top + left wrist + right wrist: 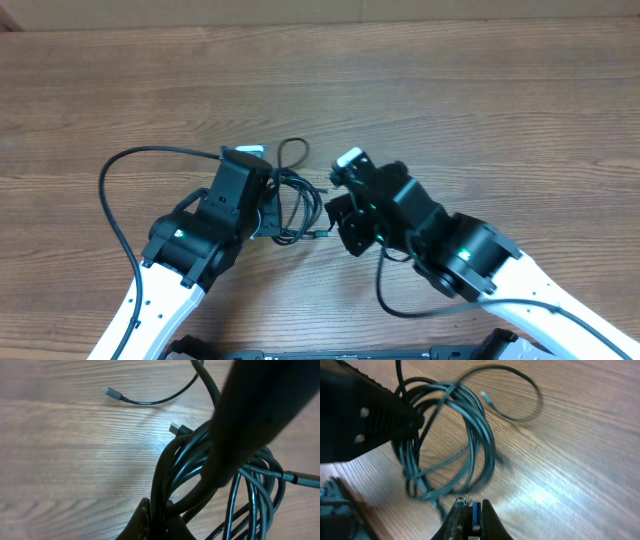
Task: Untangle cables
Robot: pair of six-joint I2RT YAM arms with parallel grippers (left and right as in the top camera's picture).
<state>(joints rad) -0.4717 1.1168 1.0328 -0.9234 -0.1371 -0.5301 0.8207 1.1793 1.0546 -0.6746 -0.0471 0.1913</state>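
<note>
The plug's cable runs into the bunched loops and the plug is all my right gripper holds, so my right gripper needs to let it go and grip the coil's nearer pieces (317, 208).
The cables (296, 205) hang as one tangled bundle of thin black loops above the wooden table between my two arms. My left gripper (159, 510) is shut on several strands of the bundle (175, 470), pinched tight between its fingers. One loose plug end (107, 391) dangles above the wood farther off. My right gripper (472, 512) is shut on a small plug with a blue insert (476, 511), just below the coil (450, 440). Another free plug end (485, 396) rests beyond the loops. From overhead, the left gripper (268, 212) and right gripper (328, 230) flank the tangle.
A thick black arm cable (115, 200) arcs out to the left of the left arm. A big blurred dark shape (250, 410) crosses the top right of the left wrist view. The left gripper's body (360, 415) fills the right wrist view's left side.
</note>
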